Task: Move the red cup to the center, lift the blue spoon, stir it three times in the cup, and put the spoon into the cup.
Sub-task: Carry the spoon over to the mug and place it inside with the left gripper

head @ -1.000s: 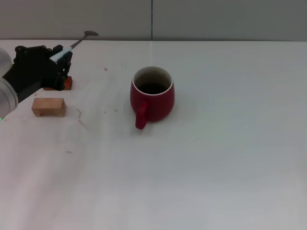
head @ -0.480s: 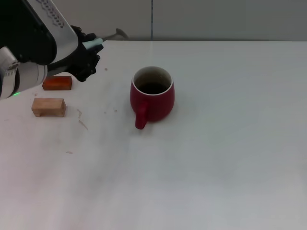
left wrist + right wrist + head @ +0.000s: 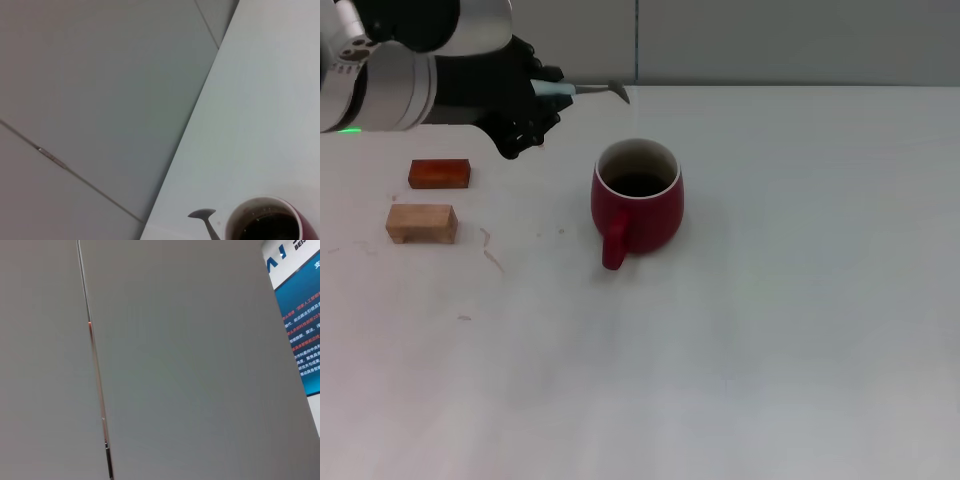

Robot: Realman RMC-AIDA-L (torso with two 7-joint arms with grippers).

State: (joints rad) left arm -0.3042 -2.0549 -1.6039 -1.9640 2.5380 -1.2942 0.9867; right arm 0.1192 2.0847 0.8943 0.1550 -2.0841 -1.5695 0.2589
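Next, my left gripper releases the blue spoon inside the red cup [image 3: 622, 174] [image 3: 260, 234], so that the spoon's handle leans on the cup's rim toward the blocks.
The red cup [image 3: 638, 198] stands upright near the table's middle, its handle toward me; its rim also shows in the left wrist view [image 3: 267, 220]. My left gripper [image 3: 542, 100] is shut on the pale-blue handle of the blue spoon [image 3: 588, 90] and holds it in the air, up and to the left of the cup, behind its rim. The spoon's grey bowl points right toward the cup and shows in the left wrist view [image 3: 202, 214]. The right gripper is out of view.
An orange-red block [image 3: 439, 173] and a pale wooden block [image 3: 421, 222] lie on the white table [image 3: 780, 300] to the left of the cup. The right wrist view shows a wall and part of a blue sign with writing.
My left gripper has carried the spoon up and to the right, from over the blocks to just left of the cup. The cup and blocks have not moved.
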